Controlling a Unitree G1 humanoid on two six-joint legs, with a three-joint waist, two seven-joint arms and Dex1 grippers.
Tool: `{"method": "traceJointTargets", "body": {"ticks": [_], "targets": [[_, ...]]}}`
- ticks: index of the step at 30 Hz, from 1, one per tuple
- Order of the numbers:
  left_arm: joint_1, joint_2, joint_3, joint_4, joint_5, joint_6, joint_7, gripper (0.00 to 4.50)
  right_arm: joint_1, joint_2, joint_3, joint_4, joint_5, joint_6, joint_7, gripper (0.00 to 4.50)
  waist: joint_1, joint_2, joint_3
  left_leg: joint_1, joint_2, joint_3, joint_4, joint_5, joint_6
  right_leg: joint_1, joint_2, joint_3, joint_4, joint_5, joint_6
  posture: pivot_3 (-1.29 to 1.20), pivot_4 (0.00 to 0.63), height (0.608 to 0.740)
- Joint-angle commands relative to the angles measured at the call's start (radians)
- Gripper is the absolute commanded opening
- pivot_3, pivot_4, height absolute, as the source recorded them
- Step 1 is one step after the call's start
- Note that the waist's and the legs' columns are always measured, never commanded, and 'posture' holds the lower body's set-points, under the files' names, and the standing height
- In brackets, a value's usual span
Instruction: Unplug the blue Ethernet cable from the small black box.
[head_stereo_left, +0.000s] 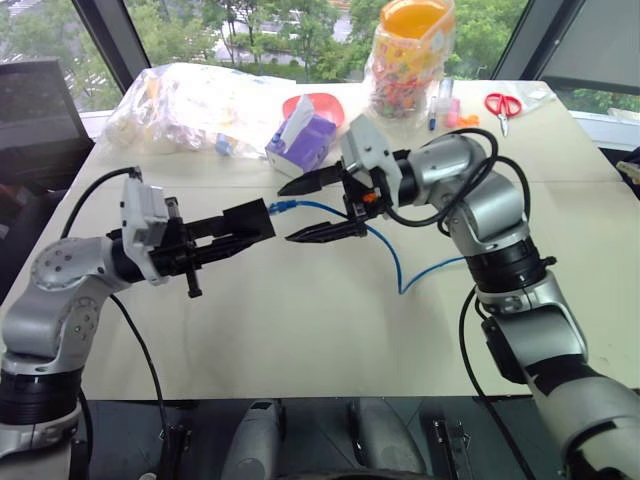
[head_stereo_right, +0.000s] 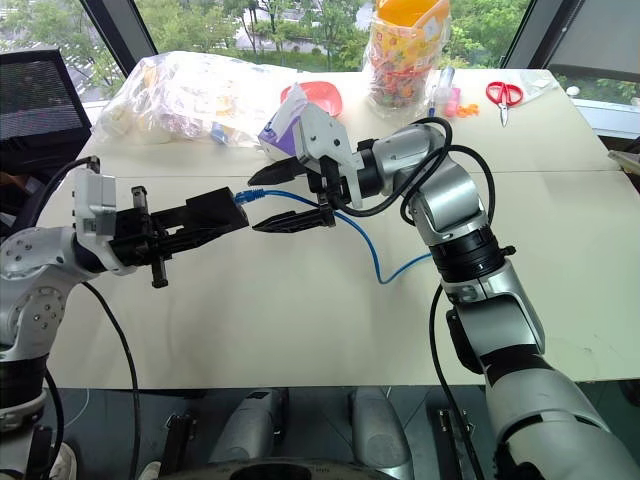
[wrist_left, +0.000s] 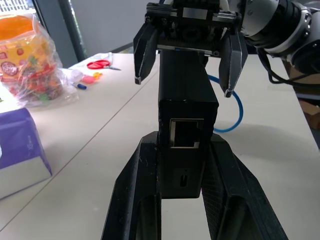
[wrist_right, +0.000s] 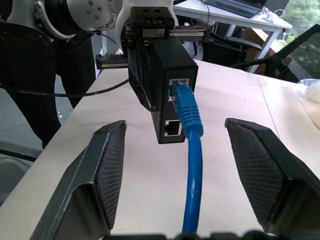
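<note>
The blue Ethernet cable's plug is at a slant between my right gripper's open fingers, so my right gripper should turn to line up and close on the plug's body (wrist_right: 191, 121) before pulling.
My left gripper (head_stereo_left: 238, 232) is shut on the small black box (head_stereo_left: 252, 222) and holds it level above the table. The blue Ethernet cable (head_stereo_left: 392, 252) is plugged into the upper port on the box's end face (wrist_right: 172, 75). From there it runs between my right gripper's fingers and down onto the table in a loop. My right gripper (head_stereo_left: 288, 213) faces the box with its jaws open, one finger (wrist_right: 107, 165) on each side of the cable (wrist_right: 192, 165) and touching neither it nor the plug. The left wrist view shows the box (wrist_left: 187, 100) clamped between my left fingers (wrist_left: 135, 190).
At the back of the pale table (head_stereo_left: 300, 330) lie a purple tissue box (head_stereo_left: 302, 140), a red bowl (head_stereo_left: 322, 102), a clear plastic bag (head_stereo_left: 190, 105) and a jar of sweets (head_stereo_left: 410, 55). Red scissors (head_stereo_left: 503, 105) are at the far right.
</note>
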Motion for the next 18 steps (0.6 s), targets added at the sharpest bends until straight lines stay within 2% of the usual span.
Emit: {"method": "traceJointTargets", "body": {"ticks": [1,6,7,8,18], "targets": [[0.006,0.011,0.008,-0.039,-0.003,-0.017,-0.009,0.48,-0.032,0.005,-0.009,-0.015,0.017,-0.007,0.019,3.35,0.0,0.0,0.0,0.0,0.0,0.0,0.0,0.0,0.0,0.0,0.0,0.0,0.0,0.0,0.0,0.0,0.15,0.74],[0.011,0.013,0.011,-0.043,-0.004,-0.014,-0.01,0.48,-0.04,0.011,-0.015,-0.01,0.021,-0.006,0.035,3.35,0.0,0.0,0.0,0.0,0.0,0.0,0.0,0.0,0.0,0.0,0.0,0.0,0.0,0.0,0.0,0.0,0.15,0.74],[0.012,0.013,0.012,-0.044,-0.004,-0.013,-0.01,0.48,-0.041,0.012,-0.015,-0.01,0.021,-0.006,0.036,2.84,0.0,0.0,0.0,0.0,0.0,0.0,0.0,0.0,0.0,0.0,0.0,0.0,0.0,0.0,0.0,0.0,0.15,0.74],[0.014,0.013,0.013,-0.046,-0.004,-0.013,-0.009,0.48,-0.042,0.012,-0.015,-0.01,0.021,-0.005,0.037,2.6,0.0,0.0,0.0,0.0,0.0,0.0,0.0,0.0,0.0,0.0,0.0,0.0,0.0,0.0,0.0,0.0,0.15,0.74],[0.013,0.014,0.014,-0.044,-0.005,-0.011,-0.009,0.48,-0.044,0.021,-0.01,-0.015,0.022,0.006,0.037,2.6,0.0,0.0,0.0,0.0,0.0,0.0,0.0,0.0,0.0,0.0,0.0,0.0,0.0,0.0,0.0,0.0,0.15,0.74]]}}
